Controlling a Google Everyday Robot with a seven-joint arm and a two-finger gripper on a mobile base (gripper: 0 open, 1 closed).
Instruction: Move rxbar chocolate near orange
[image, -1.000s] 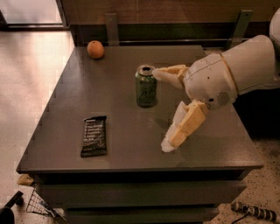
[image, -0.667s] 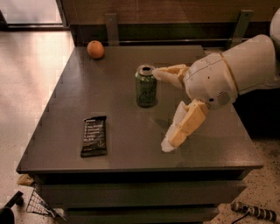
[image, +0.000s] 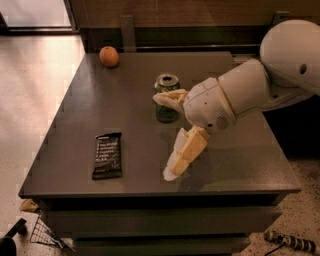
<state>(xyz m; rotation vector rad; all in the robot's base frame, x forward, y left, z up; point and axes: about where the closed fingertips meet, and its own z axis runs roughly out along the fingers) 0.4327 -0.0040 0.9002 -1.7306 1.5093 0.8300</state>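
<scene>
I move my gripper to the rxbar chocolate (image: 107, 156) next and close it across the bar's length, with my fingers at its far and near ends.
The rxbar chocolate (image: 107, 155) is a flat black wrapper with white lettering, lying near the table's front left. The orange (image: 109, 56) sits at the far left corner of the table. My gripper (image: 162, 136) hovers over the table's middle, right of the bar. It is open and empty. One finger (image: 170, 97) reaches across the front of the green soda can (image: 167, 95). The other finger (image: 181, 156) points down toward the table's front.
The dark table (image: 75, 110) has its front edge close to the bar. The white arm (image: 250, 85) comes in from the right over the table. A dark wall and rail run behind the table. Small items lie on the floor at the lower left (image: 37, 227).
My gripper has moved left toward the bar, and its upper finger now overlaps the can. The bar, orange and can have not moved.
</scene>
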